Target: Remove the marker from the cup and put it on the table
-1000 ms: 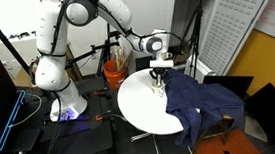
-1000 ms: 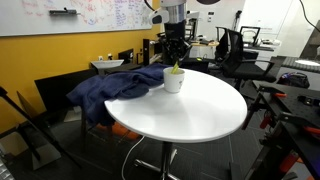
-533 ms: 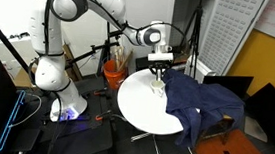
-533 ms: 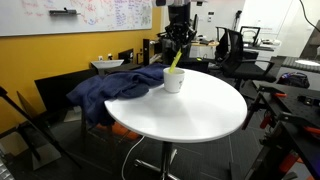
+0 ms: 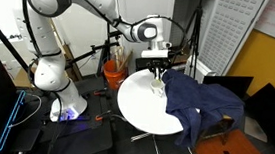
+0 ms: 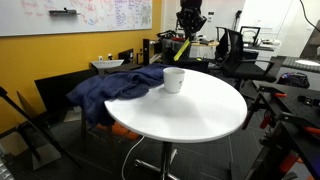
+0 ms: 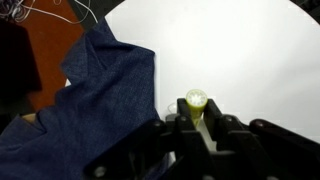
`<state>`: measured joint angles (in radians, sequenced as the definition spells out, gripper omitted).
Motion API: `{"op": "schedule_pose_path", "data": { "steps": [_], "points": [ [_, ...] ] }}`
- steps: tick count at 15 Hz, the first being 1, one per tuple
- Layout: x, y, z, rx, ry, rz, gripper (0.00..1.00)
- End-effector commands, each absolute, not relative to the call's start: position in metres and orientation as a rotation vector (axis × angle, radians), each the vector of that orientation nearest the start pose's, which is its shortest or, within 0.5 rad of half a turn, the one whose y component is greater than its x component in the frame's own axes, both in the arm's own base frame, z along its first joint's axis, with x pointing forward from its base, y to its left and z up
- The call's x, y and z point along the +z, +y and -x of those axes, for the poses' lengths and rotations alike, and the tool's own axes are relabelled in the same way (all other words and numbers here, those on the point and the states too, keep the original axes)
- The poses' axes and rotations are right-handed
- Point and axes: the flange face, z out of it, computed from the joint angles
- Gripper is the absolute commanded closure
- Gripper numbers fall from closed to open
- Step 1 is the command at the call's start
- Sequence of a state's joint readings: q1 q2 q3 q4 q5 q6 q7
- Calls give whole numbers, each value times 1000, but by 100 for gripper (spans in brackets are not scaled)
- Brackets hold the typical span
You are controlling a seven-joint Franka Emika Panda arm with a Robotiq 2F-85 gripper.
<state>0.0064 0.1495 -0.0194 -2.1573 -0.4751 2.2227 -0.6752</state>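
Observation:
Next, my gripper puts the yellowish marker down on the bare middle of the white table (image 5: 149,107), clear of the dark blue cloth. The marker now hangs above the cream-white cup.
The yellowish marker (image 6: 180,49) hangs slanted from my gripper (image 6: 186,34), clear above the small cream-white cup (image 6: 174,79). The cup stands on the round white table (image 6: 200,110) near the cloth's edge. In an exterior view my gripper (image 5: 159,63) is straight above the cup (image 5: 158,86). In the wrist view the marker's round yellow-green end (image 7: 196,100) sits between the dark fingers of my gripper (image 7: 197,122), which is shut on it. The cup is mostly hidden behind the fingers there.
A dark blue cloth (image 6: 110,90) covers one side of the table and hangs over its edge; it also shows in the wrist view (image 7: 90,110). An orange bucket (image 5: 113,75) stands on the floor behind the table. Chairs and desks surround it.
My gripper has risen straight up with the marker. The marker's lower end was in the cup one second ago and now hangs clear above it. The cup has not moved.

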Motion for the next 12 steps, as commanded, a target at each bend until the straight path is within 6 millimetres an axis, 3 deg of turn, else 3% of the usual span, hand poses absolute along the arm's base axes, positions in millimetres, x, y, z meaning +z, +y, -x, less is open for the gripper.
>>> {"op": "schedule_pose_path", "data": {
  "steps": [1,7,12],
  "points": [
    [341,-41,-523,274,-1417,3145,95],
    [343,-80,-494,215,-1040,3265,95],
    [328,-101,-479,187,-642,3361,95]
  ]
}}
